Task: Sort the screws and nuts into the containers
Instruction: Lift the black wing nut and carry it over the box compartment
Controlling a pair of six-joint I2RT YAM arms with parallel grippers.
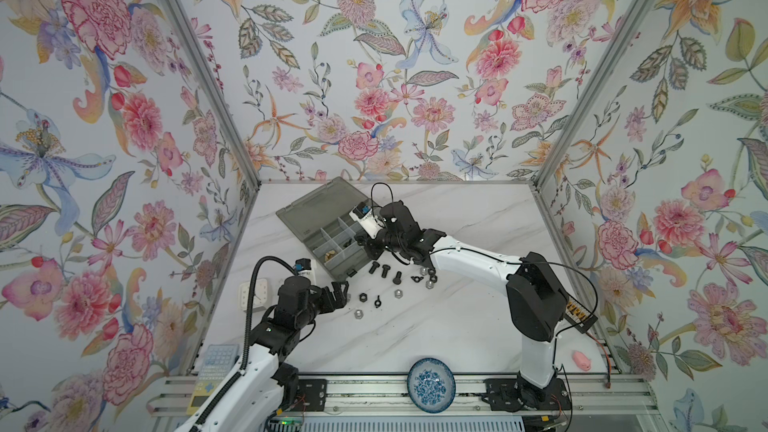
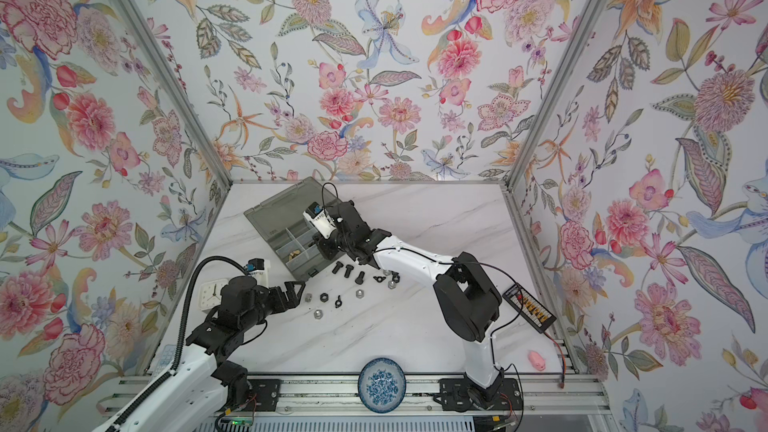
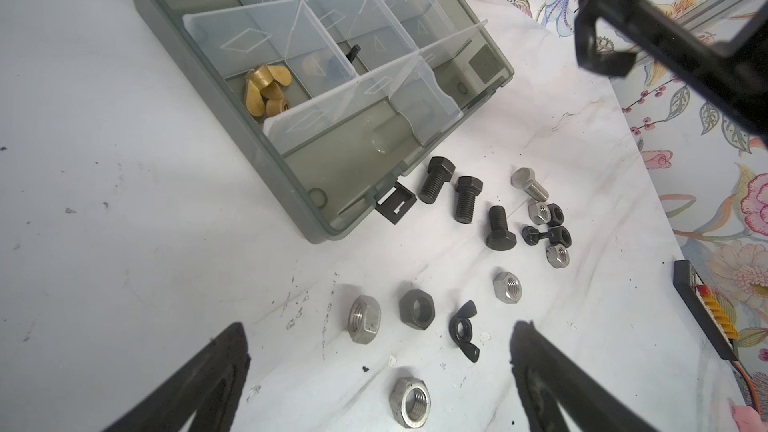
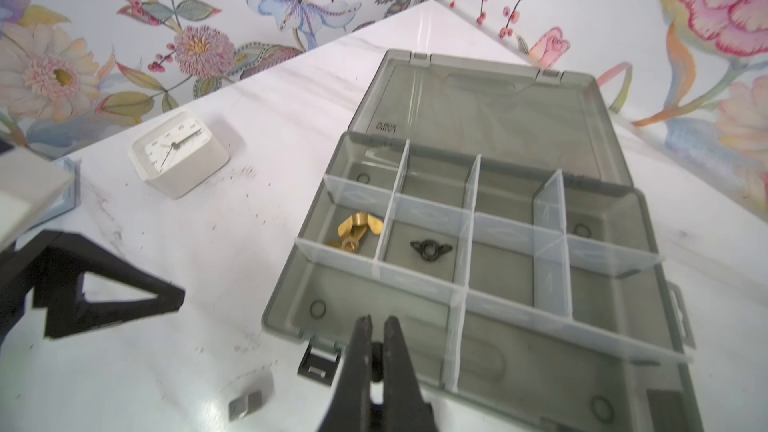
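The robot's right gripper will release the small black nut in the box compartment (image 1: 344,245) (image 4: 407,256) next to the compartment for the brass wing nuts.
The smoky grey organizer box (image 1: 316,209) lies open, with clear dividers forming its containers (image 4: 503,268). One compartment holds brass wing nuts (image 4: 355,232), and the one beside it holds a black wing nut (image 4: 430,248). My right gripper (image 4: 376,320) hovers over the box's near corner by the latch, shut on a small black nut (image 4: 377,361). On the table in front of the box lie three black screws (image 3: 467,199) and a silver screw (image 3: 530,187). Silver nuts (image 3: 365,320), black nuts (image 3: 417,308) and a black wing nut (image 3: 463,330) lie around them. My left gripper (image 3: 379,323) stands open and empty, just above these nuts.
A white clock (image 1: 254,293) sits behind the left arm. A blue-and-white dish (image 1: 431,384) rests at the front edge. A pink toy (image 1: 582,360) and a black strip with orange connectors (image 1: 579,313) lie at the right. A tight cluster of small nuts (image 3: 548,230) lies under the right arm.
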